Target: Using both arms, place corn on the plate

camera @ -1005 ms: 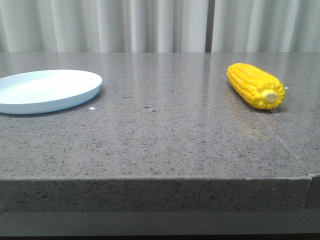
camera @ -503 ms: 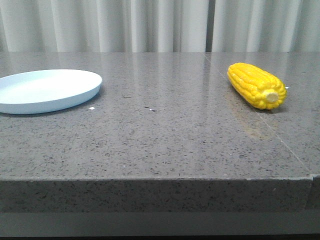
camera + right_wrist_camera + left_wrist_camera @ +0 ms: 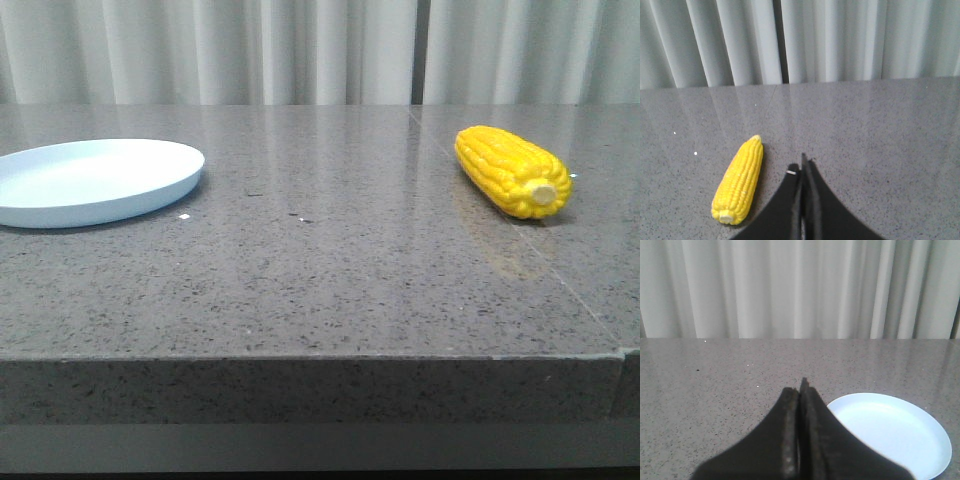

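I should close my left gripper on the plate's rim [image 3: 4,183] [image 3: 830,407] on the side farthest from the corn, because the plate should move toward the corn.
The bright yellow corn [image 3: 512,170] lies on the grey stone table at the right, its pale stub end toward the front. It also shows in the right wrist view [image 3: 739,180], beside my right gripper [image 3: 802,162], which is shut, empty and apart from it. The pale blue-white plate [image 3: 95,180] sits at the left of the table with nothing on it. It shows in the left wrist view [image 3: 892,432], beside my left gripper [image 3: 800,387], which is shut and empty. Neither gripper shows in the front view.
The grey speckled table [image 3: 330,270] has a front edge close to the camera and a seam line running past the corn at the right. White curtains [image 3: 320,50] hang behind the table's far edge.
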`<act>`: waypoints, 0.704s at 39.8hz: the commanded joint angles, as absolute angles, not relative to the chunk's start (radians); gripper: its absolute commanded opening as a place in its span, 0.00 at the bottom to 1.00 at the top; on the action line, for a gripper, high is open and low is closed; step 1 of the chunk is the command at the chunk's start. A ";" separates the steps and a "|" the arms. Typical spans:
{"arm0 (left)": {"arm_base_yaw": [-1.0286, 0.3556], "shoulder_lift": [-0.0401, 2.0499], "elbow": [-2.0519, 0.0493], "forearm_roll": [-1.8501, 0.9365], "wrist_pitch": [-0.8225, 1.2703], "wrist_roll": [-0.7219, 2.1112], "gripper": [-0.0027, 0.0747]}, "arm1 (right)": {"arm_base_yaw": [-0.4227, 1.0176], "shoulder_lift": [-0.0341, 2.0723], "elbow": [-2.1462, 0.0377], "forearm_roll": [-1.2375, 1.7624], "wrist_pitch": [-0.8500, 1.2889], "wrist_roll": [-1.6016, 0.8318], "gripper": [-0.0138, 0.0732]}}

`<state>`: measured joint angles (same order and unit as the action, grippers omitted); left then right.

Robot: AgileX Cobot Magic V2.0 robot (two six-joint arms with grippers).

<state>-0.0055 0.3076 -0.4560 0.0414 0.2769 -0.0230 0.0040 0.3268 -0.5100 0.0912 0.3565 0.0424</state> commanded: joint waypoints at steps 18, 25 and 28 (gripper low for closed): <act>-0.005 0.337 -0.495 0.043 0.190 -0.025 0.73 | 0.000 0.367 -0.550 0.094 0.288 0.034 0.65; -0.005 0.337 -0.495 0.043 0.190 -0.025 0.93 | 0.000 0.367 -0.550 0.094 0.270 0.034 0.90; -0.005 0.337 -0.495 0.043 0.190 -0.025 0.92 | 0.000 0.367 -0.550 0.094 0.272 0.034 0.90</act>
